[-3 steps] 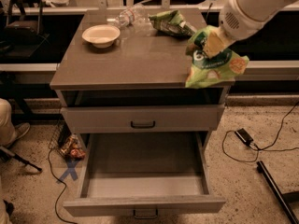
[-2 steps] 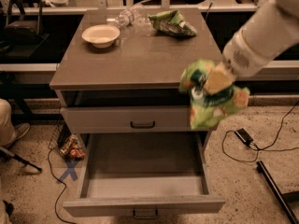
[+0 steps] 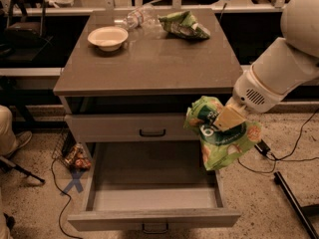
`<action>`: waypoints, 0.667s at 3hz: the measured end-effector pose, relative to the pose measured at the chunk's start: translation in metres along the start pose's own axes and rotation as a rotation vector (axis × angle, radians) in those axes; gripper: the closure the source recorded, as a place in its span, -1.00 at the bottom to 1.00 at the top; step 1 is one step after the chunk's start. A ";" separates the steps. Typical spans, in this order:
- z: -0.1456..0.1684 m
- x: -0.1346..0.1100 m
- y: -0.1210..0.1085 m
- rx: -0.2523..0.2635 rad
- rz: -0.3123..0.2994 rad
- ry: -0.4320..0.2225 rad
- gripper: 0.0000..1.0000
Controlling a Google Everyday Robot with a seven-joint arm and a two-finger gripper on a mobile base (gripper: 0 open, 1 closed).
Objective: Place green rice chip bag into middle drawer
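My gripper is holding the green rice chip bag. It will let go of the bag on the bare drawer's bottom (image 3: 159,192) just behind the middle drawer's front handle.
The green rice chip bag (image 3: 222,141) is light green with white letters on a dark patch and orange chip pictures. It hangs crumpled in my gripper (image 3: 227,118), which is shut on its upper part. The bag hangs in front of the cabinet's right side, over the right wall of the open middle drawer (image 3: 149,198). That drawer is pulled far out and shows a bare grey floor. The white arm comes in from the upper right.
The top drawer (image 3: 152,128) is closed, with a dark bar handle. On the cabinet top (image 3: 149,63) sit a cream bowl (image 3: 107,37), a clear plastic bottle (image 3: 133,19) and a smaller green bag (image 3: 183,25). Cables and a dark bar lie on the floor to the right.
My gripper has carried the bag off the cabinet top's right edge, down and forward, to hang over the open drawer's right side.
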State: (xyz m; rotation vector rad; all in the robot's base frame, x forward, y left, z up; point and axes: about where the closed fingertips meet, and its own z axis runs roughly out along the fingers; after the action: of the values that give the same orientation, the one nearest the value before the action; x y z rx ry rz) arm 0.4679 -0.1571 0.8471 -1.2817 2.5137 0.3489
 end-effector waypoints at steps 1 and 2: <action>0.026 0.004 0.003 -0.036 -0.007 -0.019 1.00; 0.111 0.010 0.013 -0.156 -0.024 -0.089 1.00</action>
State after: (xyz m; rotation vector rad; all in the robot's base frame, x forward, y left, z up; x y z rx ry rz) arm 0.4684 -0.1186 0.7418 -1.3202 2.4350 0.5939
